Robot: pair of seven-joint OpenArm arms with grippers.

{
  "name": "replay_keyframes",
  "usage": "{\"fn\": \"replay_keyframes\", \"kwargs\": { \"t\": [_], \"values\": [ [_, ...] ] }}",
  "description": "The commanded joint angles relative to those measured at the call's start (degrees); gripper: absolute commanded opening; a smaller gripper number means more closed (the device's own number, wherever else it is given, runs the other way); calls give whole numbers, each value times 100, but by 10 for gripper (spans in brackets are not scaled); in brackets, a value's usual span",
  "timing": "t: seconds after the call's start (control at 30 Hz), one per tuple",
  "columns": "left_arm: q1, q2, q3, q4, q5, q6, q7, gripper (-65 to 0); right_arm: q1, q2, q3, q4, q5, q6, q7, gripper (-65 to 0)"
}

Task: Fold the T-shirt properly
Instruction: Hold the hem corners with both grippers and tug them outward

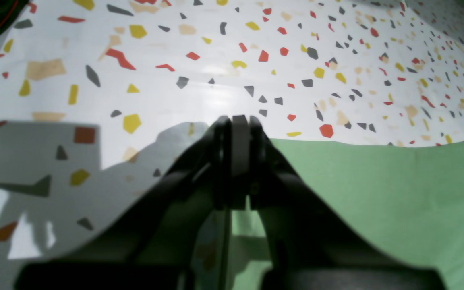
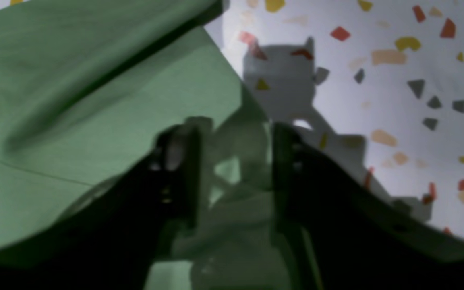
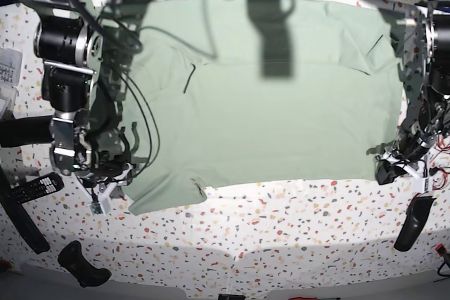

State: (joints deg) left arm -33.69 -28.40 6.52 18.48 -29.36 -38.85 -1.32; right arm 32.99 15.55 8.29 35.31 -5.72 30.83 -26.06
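The T-shirt's corner lies flat under the closed fingers of my left gripper. Next, my left gripper opens, goes lower and pinches the T-shirt's edge [image 1: 276, 143] before it lifts.
The pale sage-green T-shirt [image 3: 267, 103] lies spread flat on the speckled table [image 3: 281, 237]. My right gripper [image 2: 232, 157] is open, its two fingers apart over the shirt's edge [image 2: 95, 121], with shaded fabric between them. In the base view it [image 3: 105, 187] sits at the shirt's front-left corner. My left gripper [image 1: 238, 121] has its fingers pressed together, low at the shirt's edge [image 1: 377, 181]; no fabric shows between the tips. In the base view it [image 3: 391, 166] is at the shirt's front-right corner.
A black remote [image 3: 39, 187] and a black handle-like object [image 3: 81, 263] lie at the front left. Another black object [image 3: 411, 223] lies at the front right. Cables hang over the shirt's left side [image 3: 140, 117]. The table's front edge runs along the bottom.
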Motion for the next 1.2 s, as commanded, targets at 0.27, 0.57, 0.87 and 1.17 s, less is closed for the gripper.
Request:
{"fn": "replay_keyframes", "kwargs": {
  "t": [0.27, 0.57, 0.87, 1.17],
  "values": [
    [-175, -101, -17, 79, -74, -44, -179, -650, 227, 61, -247, 70, 293, 0, -533, -650],
    [-173, -131, -17, 79, -68, -115, -262, -650, 387, 63, -247, 254, 614, 184, -614, -650],
    [-170, -131, -17, 103, -68, -115, 463, -650, 219, 66, -247, 929, 1106, 778, -870, -650],
    [-175, -166, -17, 103, -70, -115, 260, -422, 188, 63, -247, 1036, 1088, 778, -911, -650]
  ]
}}
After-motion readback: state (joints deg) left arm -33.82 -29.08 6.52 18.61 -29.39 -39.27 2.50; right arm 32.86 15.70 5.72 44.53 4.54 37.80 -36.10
